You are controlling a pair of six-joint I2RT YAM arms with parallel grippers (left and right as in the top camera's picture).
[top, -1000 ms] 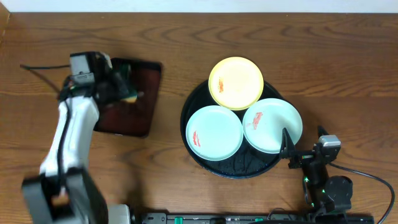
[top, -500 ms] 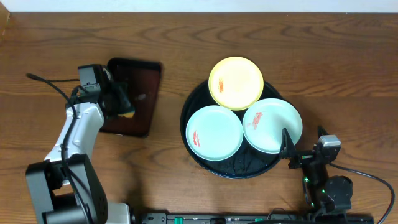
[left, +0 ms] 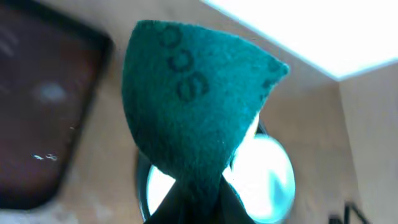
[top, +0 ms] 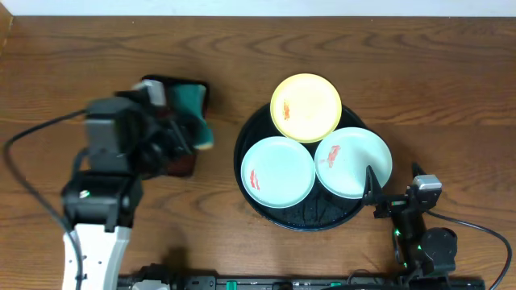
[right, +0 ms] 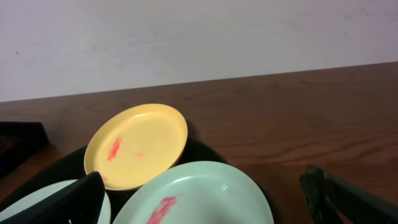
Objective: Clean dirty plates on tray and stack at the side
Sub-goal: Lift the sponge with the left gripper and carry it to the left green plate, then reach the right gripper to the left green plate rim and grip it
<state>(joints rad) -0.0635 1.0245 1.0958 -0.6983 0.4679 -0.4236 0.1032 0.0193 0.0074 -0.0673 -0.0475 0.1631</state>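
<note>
Next, the left gripper carries the green sponge to the mint plate (top: 280, 173) nearest the dark brown tray.
The round black tray (top: 310, 221) holds three dirty plates. A pale yellow plate (top: 305, 107) sits at the back, one mint plate (top: 277, 171) at front left and another mint plate (top: 352, 161) at right. Each has red-orange smears. My left gripper (top: 187, 133) is shut on a green sponge (top: 194, 111), raised above the table just left of the tray. In the left wrist view the sponge (left: 193, 99) hides most of a mint plate (left: 270, 180). My right gripper (top: 387, 199) is open and empty at the tray's front right; its view shows the yellow plate (right: 137, 146) and a mint plate (right: 199, 193).
A smaller rectangular dark brown tray (top: 184, 164) lies under my left arm and also shows in the left wrist view (left: 43, 112). My left arm's cable loops above the table at the left. Bare wood lies behind and to the right of the black tray.
My left arm has lifted the green sponge off the brown tray and carried it up and to the right, towards the black tray. The right arm and the plates have not moved.
</note>
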